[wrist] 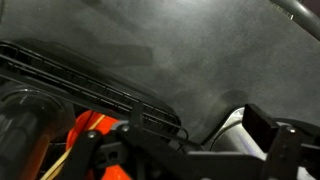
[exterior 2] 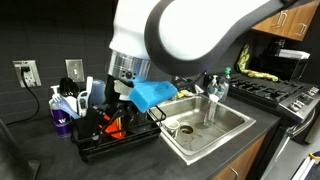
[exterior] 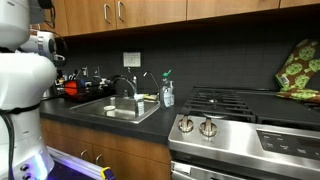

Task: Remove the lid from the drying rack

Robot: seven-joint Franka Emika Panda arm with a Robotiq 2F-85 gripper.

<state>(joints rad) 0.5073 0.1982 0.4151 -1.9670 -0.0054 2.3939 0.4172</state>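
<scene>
Next, I bring my gripper to the orange-red lid standing in the drying rack and close it on the top edge (exterior: 70, 83) of that lid.
The orange-red lid (exterior 2: 116, 126) stands in the dark wire drying rack (exterior 2: 100, 150) on the counter beside the sink. In an exterior view the rack (exterior: 74, 92) sits left of the basin with a red patch in it. My gripper (exterior 2: 122, 108) hangs low over the rack, right above the lid. In the wrist view the lid (wrist: 88, 125) shows orange at the lower left behind the rack wires (wrist: 90, 90). The gripper (wrist: 180, 150) is open, with dark fingers wide apart and nothing between them. Most of the lid is hidden by the rack and the gripper.
The steel sink (exterior 2: 235, 125) with its faucet (exterior 2: 212, 95) lies next to the rack. A purple bottle stands at the left end of the rack. A soap bottle (exterior: 167, 92) and a stove (exterior: 240, 110) are beyond the sink. The dark countertop (wrist: 180, 50) extends past the rack.
</scene>
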